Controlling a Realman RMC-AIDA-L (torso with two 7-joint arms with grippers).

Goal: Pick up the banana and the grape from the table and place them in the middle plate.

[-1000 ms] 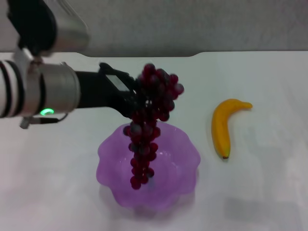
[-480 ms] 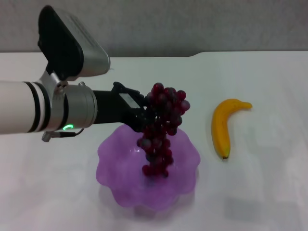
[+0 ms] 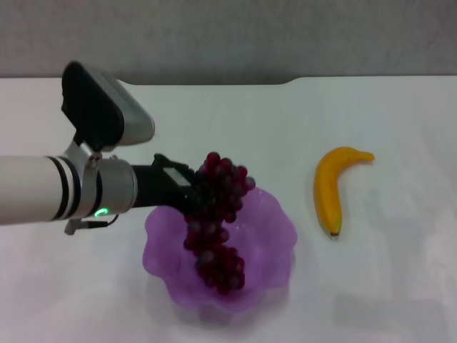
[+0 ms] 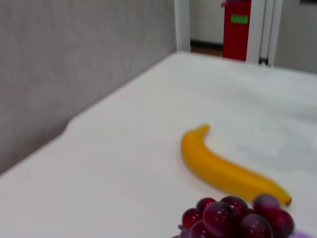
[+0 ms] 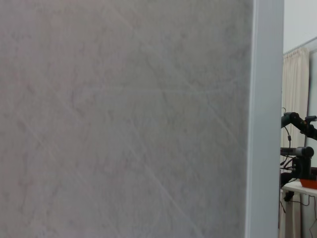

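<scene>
Next, my left hand releases the grape on the middle plate's bottom, in the half (image 3: pixel 206 250) away from the banana.
My left gripper (image 3: pixel 191 194) is shut on the top of the grape (image 3: pixel 214 221), a long dark red-purple bunch. The bunch hangs down into the middle plate (image 3: pixel 275 218), a translucent purple bowl with a wavy rim, and its lower end lies on the plate's floor. The banana (image 3: pixel 330 187) lies on the white table to the right of the plate, apart from it. In the left wrist view the top of the grape (image 4: pixel 233 218) shows close up, with the banana (image 4: pixel 223 168) beyond it. The right gripper is out of view.
The white table (image 3: pixel 400 271) ends at a grey wall (image 3: pixel 228 36) behind it. The right wrist view shows mostly a grey wall panel (image 5: pixel 124 119). My left arm (image 3: pixel 43 193) reaches in from the left, over the table.
My left gripper has come down and drawn back to the left with the grape. The bunch, which hung above the plate, now has its lower end in the plate.
</scene>
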